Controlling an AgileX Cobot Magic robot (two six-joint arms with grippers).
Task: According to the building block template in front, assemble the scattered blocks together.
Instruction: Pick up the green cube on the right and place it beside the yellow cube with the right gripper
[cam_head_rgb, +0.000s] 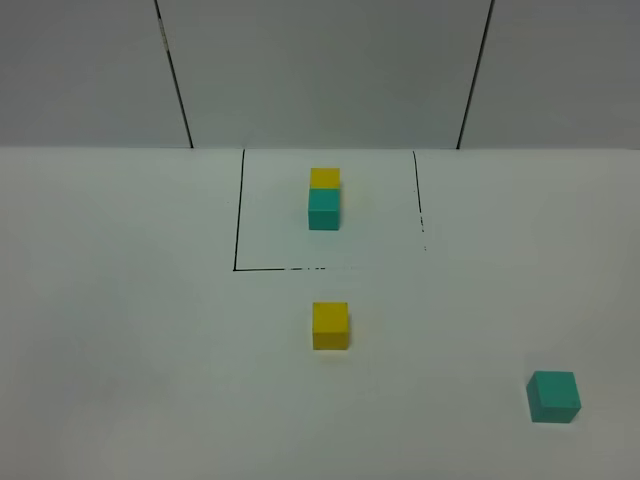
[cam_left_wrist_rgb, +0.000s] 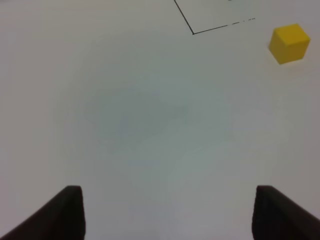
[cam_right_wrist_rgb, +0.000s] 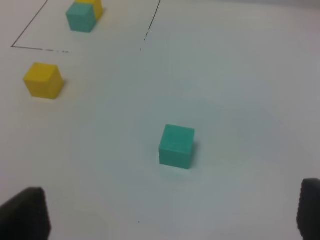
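Note:
The scattered teal cube lies apart from the building block template. My right gripper will close on the opposite sides (cam_head_rgb: 554, 399) (cam_right_wrist_rgb: 177, 146) of that cube.
The building block template (cam_head_rgb: 323, 200) is a small yellow cube joined to a teal one, standing inside a black outlined rectangle at the far middle; the right wrist view also shows the template (cam_right_wrist_rgb: 81, 17). Of the scattered blocks, the yellow cube (cam_head_rgb: 331, 326) (cam_left_wrist_rgb: 289, 43) (cam_right_wrist_rgb: 44, 80) sits just in front of the rectangle. The teal cube (cam_head_rgb: 554, 396) (cam_right_wrist_rgb: 177, 146) lies at the near right. Neither arm appears in the high view. My left gripper (cam_left_wrist_rgb: 169, 190) is open over bare table, far from the yellow cube. My right gripper (cam_right_wrist_rgb: 172, 187) is open, with the teal cube still well away from its fingertips.
The white table (cam_head_rgb: 140, 340) carries a thin black outlined rectangle (cam_head_rgb: 238, 215) whose right and front lines are broken. Grey wall panels (cam_head_rgb: 320, 70) rise behind the table's far edge.

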